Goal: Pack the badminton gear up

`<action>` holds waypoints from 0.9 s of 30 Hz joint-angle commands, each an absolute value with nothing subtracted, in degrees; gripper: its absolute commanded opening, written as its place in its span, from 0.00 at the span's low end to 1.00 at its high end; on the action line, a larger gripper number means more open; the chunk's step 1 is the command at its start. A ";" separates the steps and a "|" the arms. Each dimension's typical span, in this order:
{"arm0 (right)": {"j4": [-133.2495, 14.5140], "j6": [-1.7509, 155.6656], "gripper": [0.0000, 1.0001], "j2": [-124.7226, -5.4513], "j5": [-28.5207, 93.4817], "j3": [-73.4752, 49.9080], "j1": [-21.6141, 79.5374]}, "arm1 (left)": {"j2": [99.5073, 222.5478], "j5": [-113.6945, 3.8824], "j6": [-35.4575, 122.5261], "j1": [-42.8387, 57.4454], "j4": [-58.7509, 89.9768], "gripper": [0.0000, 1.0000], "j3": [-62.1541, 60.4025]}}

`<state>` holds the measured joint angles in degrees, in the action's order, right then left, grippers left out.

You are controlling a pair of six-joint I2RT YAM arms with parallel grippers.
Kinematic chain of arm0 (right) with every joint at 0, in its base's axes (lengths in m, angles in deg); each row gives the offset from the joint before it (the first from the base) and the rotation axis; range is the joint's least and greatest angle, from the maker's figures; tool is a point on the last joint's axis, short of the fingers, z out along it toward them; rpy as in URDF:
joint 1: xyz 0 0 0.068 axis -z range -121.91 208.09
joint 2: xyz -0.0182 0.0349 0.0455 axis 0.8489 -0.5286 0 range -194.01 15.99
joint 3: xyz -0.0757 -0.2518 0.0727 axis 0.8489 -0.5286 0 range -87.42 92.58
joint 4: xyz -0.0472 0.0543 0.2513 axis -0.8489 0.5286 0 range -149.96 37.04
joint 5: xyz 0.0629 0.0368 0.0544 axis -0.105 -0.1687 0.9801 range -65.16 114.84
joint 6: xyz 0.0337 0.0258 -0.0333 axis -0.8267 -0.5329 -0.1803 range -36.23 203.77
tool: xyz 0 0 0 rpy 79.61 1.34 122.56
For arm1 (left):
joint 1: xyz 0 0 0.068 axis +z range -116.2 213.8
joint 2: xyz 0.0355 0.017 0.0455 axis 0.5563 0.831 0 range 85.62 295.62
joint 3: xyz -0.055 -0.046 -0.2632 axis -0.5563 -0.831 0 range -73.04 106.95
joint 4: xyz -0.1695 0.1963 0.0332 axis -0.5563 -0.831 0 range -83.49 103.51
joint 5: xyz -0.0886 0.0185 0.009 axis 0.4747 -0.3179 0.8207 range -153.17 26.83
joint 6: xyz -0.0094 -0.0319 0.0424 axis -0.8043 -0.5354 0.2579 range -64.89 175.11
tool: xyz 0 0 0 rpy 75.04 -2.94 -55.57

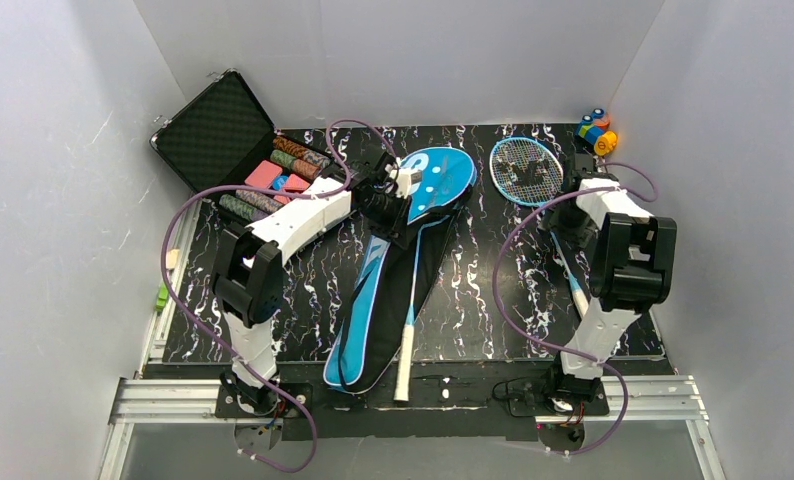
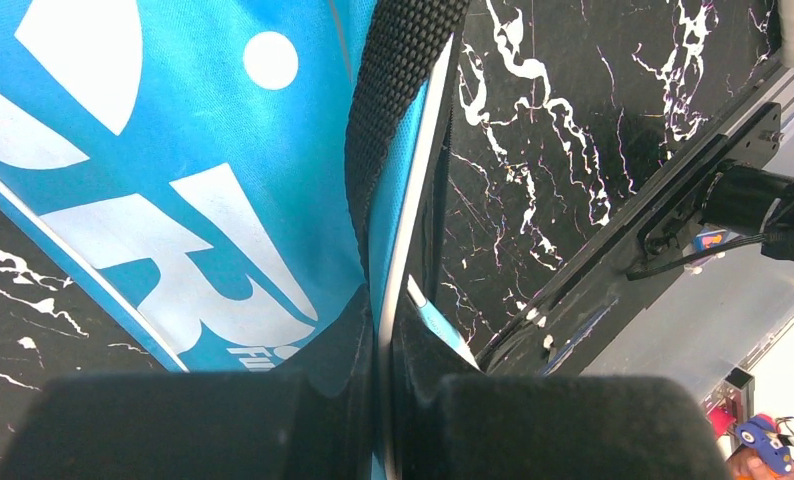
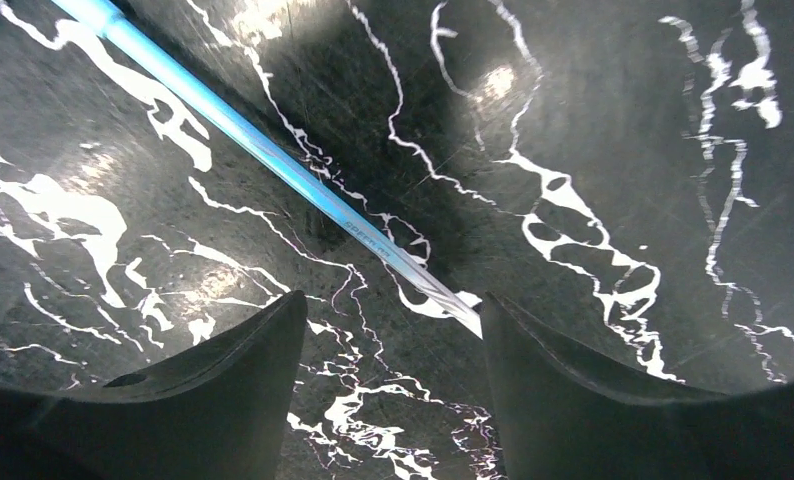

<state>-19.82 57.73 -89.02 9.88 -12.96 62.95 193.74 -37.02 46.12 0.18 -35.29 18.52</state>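
Observation:
I need to close my right gripper on the thin stem of the second racket, on the pale part (image 1: 557,243) (image 3: 458,304) that lies between its printed letters and its white handle.
The big blue bag (image 1: 388,280) lettered SPORT lies in the middle of the table, with one racket in it; that racket's white handle (image 1: 403,370) sticks out at the near end. My left gripper (image 1: 399,186) is shut on the bag's white-piped edge (image 2: 398,250) near its wide far end, beside the black strap (image 2: 398,100). The second blue-framed racket (image 1: 526,170) lies at the right. Its blue shaft (image 3: 263,145) passes just in front of my right gripper (image 3: 393,375), which is open and empty, low over the table. No shuttlecocks show, but a pale tube shows partly under my left arm, beside the case.
An open black case of coloured chips (image 1: 243,150) stands at the back left. A small orange-and-blue toy (image 1: 595,128) sits in the back right corner. Grey walls close three sides. The aluminium rail (image 1: 413,400) runs along the near edge.

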 commanded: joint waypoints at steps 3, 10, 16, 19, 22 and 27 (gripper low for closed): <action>-20.11 57.97 0.65 -91.52 14.21 -12.49 62.81 | 188.64 -36.01 45.86 1.26 -35.22 0.00 20.97; -22.05 57.34 0.32 -89.67 18.15 -15.04 62.10 | 188.35 -36.05 45.71 1.81 -35.35 0.00 21.40; -22.12 55.95 0.14 -89.46 20.42 -15.19 58.78 | 188.39 -36.43 45.71 1.94 -35.43 0.00 21.71; -22.70 55.25 0.12 -89.15 20.21 -15.29 55.88 | 188.28 -36.68 45.64 2.03 -35.36 0.00 21.71; -21.72 55.39 0.12 -90.17 19.12 -13.67 53.74 | 188.18 -36.71 45.71 1.99 -35.42 0.00 21.64; -21.81 55.17 0.23 -91.10 19.19 -14.39 52.06 | 187.54 -36.98 45.80 2.07 -35.01 0.00 20.85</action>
<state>-22.01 55.48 -91.33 19.21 -14.91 52.96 192.67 -37.17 46.08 1.44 -36.03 18.96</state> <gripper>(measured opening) 0.181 0.037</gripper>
